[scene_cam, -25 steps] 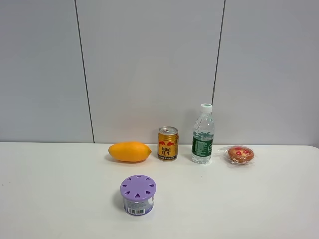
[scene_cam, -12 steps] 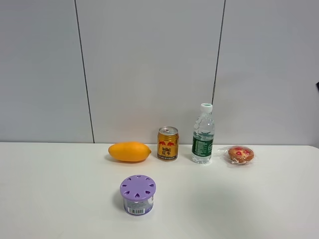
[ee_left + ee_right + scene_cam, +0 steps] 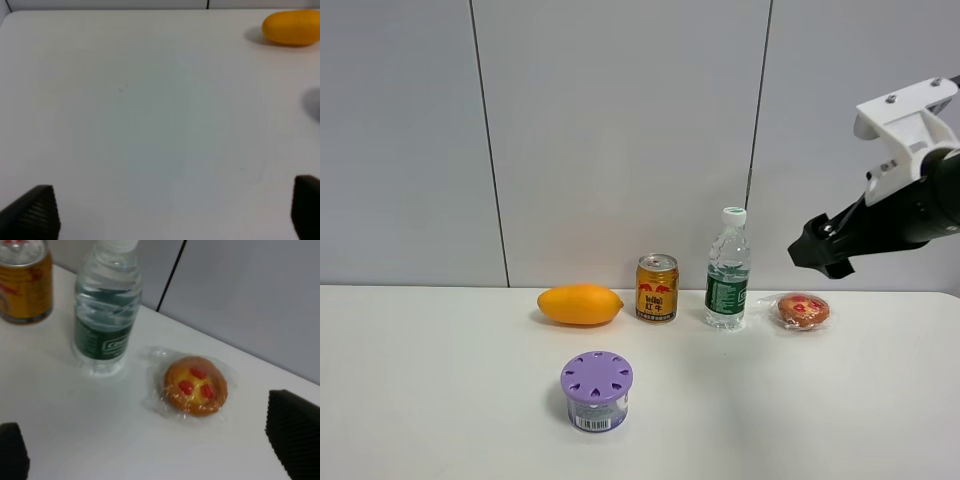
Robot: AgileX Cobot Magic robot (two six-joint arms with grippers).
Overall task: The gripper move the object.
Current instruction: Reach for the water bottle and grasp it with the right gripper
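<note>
My right gripper is to go to the clear water bottle next. It should close on the bottle's middle (image 3: 728,268) (image 3: 106,315), just above its green label.
The clear water bottle (image 3: 727,270) with white cap and green label stands upright at the back of the white table, right of a gold can. It also shows in the right wrist view (image 3: 106,310). My right gripper (image 3: 818,254), a black claw under a white bracket (image 3: 908,112), hangs in the air to the right of the bottle and above a wrapped pastry, apart from both. In the right wrist view the right gripper (image 3: 155,450) is open and empty. My left gripper (image 3: 170,215) is open and empty over bare table; it is out of the exterior view.
A gold drink can (image 3: 657,288) and a yellow mango (image 3: 580,304) stand left of the bottle. A wrapped round pastry (image 3: 803,311) lies to its right. A purple-lidded tin (image 3: 596,390) sits nearer the front. A grey panelled wall (image 3: 620,130) backs the table (image 3: 440,400).
My right arm has come into the exterior view from the right edge and now reaches toward the bottle's side. The objects on the table have not moved.
</note>
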